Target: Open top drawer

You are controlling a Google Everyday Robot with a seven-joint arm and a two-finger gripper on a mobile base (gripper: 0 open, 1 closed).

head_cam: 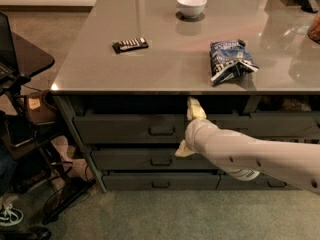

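Observation:
I need to grip the top edge of the top drawer (188, 115), just beside the drawer's loop handle on the arm's side.
The top drawer (125, 129) is the wide dark grey front just under the counter top. It looks shut, with its small loop handle (161, 131) at the centre. My gripper (189, 130) reaches in from the right on a pale arm and sits in front of the drawer's right end, a little right of the handle. Its two pale fingers are spread apart, one (195, 109) pointing up near the counter edge, the other (182, 150) down over the drawer below. It holds nothing.
Two lower drawers (150, 160) sit beneath, and narrower drawers (285, 124) to the right. On the counter (165, 69) lie a white bowl (191, 4), a blue snack bag (231, 60) and a black bar (130, 44). A dark side table (27, 59) and floor clutter stand at left.

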